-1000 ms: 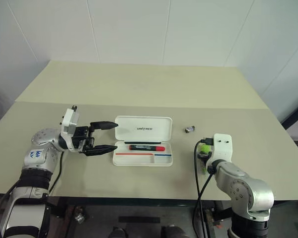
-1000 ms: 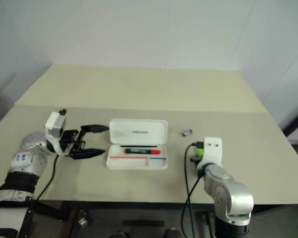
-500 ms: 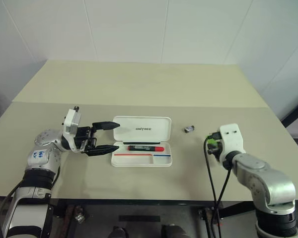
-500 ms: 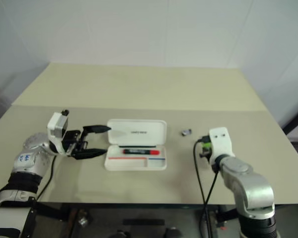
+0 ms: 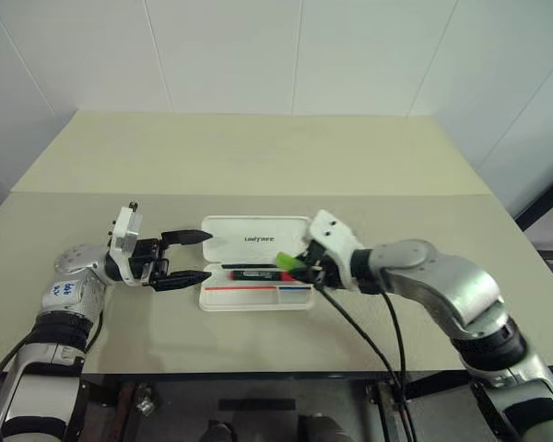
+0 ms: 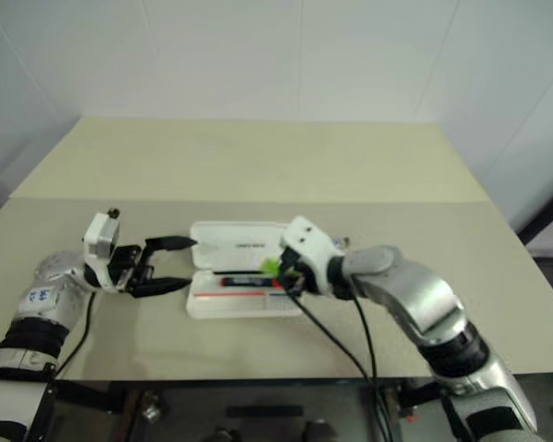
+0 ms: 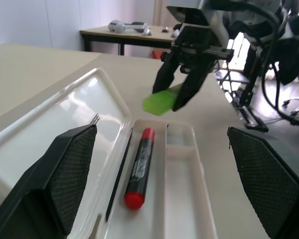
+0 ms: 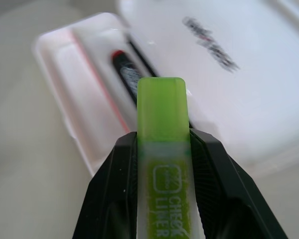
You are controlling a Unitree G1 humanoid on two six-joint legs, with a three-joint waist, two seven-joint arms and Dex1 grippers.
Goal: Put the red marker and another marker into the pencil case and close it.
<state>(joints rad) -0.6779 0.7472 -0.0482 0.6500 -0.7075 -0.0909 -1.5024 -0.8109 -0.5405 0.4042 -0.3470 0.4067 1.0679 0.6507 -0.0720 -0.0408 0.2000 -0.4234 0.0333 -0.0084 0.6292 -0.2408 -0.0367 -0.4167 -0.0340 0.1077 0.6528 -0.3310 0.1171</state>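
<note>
Next, my right gripper lays the light-green highlighter down in the white pencil case's empty front section (image 5: pixel 240 298) (image 8: pixel 84 92), along the red divider.
The white pencil case (image 5: pixel 232 241) lies open in the middle of the table, lid flat toward the back. The red marker (image 5: pixel 258 274) rests in its tray, also seen in the left wrist view (image 7: pixel 139 167). My right gripper (image 5: pixel 301 267) is shut on the light-green highlighter (image 5: pixel 293 264) and holds it just above the right end of the tray; the green cap end (image 8: pixel 162 104) sticks out past the fingers toward the case. My left gripper (image 5: pixel 190 258) stands open beside the case's left end, with nothing between its fingers (image 7: pixel 65 184).
A black cable (image 5: pixel 369 341) hangs from my right wrist down past the table's front edge (image 5: pixel 258 371). The beige tabletop (image 5: pixel 258 157) stretches back to a white wall.
My right arm has swung left and up from the table's right side, carrying the green highlighter to above the case's right end, and the wrist has rolled. The left gripper has stayed beside the case.
</note>
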